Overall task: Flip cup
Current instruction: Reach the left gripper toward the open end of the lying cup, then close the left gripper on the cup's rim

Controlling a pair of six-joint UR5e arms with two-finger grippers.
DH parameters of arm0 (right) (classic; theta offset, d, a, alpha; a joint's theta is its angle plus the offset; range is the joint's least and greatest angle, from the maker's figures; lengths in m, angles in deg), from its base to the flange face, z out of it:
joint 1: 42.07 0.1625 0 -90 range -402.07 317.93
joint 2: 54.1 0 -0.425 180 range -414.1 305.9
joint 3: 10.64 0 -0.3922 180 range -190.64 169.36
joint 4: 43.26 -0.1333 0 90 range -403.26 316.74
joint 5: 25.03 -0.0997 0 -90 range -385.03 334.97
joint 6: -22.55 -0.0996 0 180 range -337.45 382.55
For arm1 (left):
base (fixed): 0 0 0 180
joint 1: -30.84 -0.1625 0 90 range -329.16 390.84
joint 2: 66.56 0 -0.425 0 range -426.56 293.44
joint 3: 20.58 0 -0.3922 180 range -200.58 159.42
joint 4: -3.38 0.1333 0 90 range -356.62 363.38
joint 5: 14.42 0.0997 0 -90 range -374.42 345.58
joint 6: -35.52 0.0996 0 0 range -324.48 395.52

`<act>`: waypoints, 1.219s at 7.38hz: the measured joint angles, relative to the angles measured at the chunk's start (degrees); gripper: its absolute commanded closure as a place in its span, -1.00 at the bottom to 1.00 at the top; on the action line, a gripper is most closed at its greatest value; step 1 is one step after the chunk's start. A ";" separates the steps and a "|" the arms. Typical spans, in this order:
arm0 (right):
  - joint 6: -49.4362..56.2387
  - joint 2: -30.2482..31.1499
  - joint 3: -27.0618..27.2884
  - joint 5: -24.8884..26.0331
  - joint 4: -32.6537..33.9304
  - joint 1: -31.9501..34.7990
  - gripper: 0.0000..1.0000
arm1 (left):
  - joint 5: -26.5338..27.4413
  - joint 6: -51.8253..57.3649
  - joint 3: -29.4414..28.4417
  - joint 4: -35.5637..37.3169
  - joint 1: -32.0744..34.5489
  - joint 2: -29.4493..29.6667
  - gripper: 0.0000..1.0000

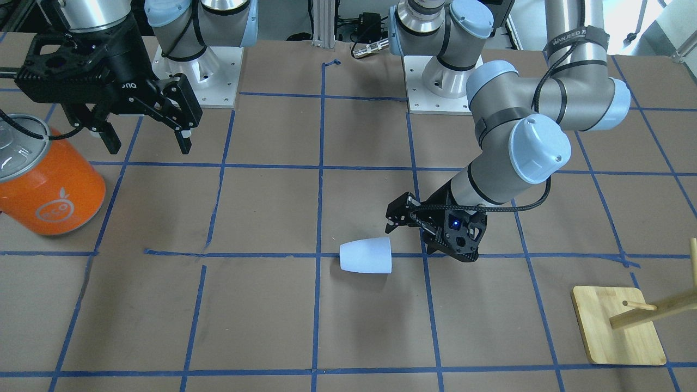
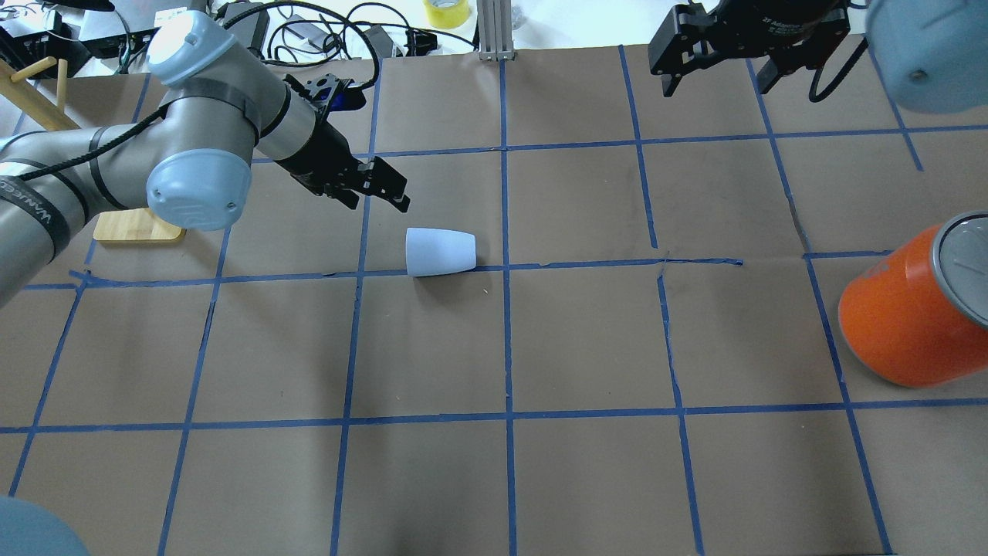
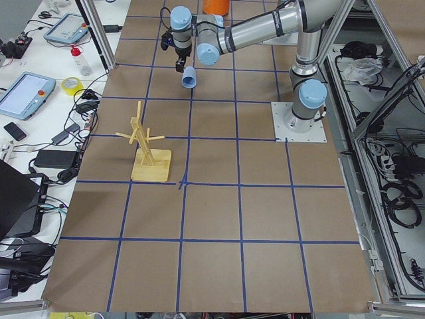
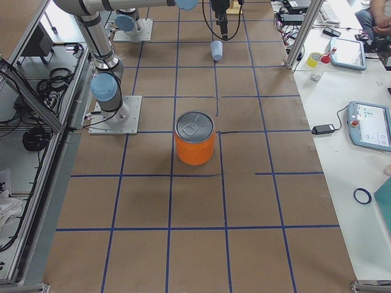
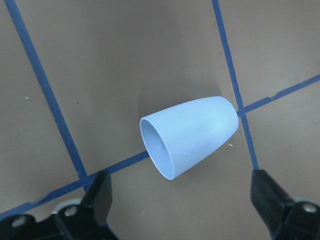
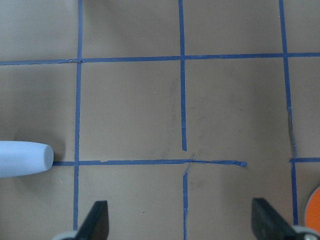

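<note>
Next, the left gripper closes on the pale blue cup's rim (image 1: 389,239) (image 5: 173,173), on the side facing the robot's base, with one finger inside the cup's opening.
The pale blue cup (image 2: 440,252) lies on its side on the brown paper, across a blue tape line, rim toward the robot's left. It also shows in the front view (image 1: 366,255), the left wrist view (image 5: 190,135) and at the left edge of the right wrist view (image 6: 25,157). My left gripper (image 2: 382,189) is open and empty, just beyond the cup's rim end and apart from it; it also shows in the front view (image 1: 400,218) and its own wrist view (image 5: 180,175). My right gripper (image 2: 739,89) is open and empty, raised far from the cup (image 1: 147,141).
A large orange can (image 2: 903,316) with a silver top (image 1: 52,185) stands at the robot's right, near the right gripper. A wooden peg stand on a square base (image 1: 615,326) stands at the robot's left (image 2: 131,228). Blue tape marks a grid on the table.
</note>
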 measured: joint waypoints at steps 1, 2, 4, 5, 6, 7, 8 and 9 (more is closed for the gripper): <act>0.03 0.00 0.05 -0.01 0.02 0.03 -1.00 | -0.71 0.42 0.26 0.41 -0.10 1.52 -1.00; 0.06 0.00 0.11 -0.07 0.00 0.10 -1.00 | -1.02 0.63 0.54 0.76 -0.13 2.94 -0.99; 0.12 -0.14 0.17 -0.09 -0.17 0.77 -1.00 | -1.55 0.37 2.02 3.48 -0.16 5.32 -0.99; 0.13 -0.22 0.18 -0.08 -0.21 1.08 -1.00 | -3.08 0.24 3.08 4.78 -0.16 6.29 -0.99; 0.13 -0.24 0.18 -0.08 -0.22 1.22 -1.00 | -5.46 -0.49 3.89 5.66 -0.16 7.22 -0.98; 0.13 -0.26 0.19 -0.06 -0.24 1.25 -1.00 | -7.05 -1.68 4.26 6.04 -0.16 7.94 -0.96; 0.13 -0.26 0.19 -0.02 -0.28 1.28 -1.00 | -8.48 -2.44 4.38 6.15 -0.15 8.41 -0.66; 0.13 -0.26 0.22 0.00 -0.32 1.29 -1.00 | -10.28 -3.00 4.44 6.15 -0.13 8.78 -0.39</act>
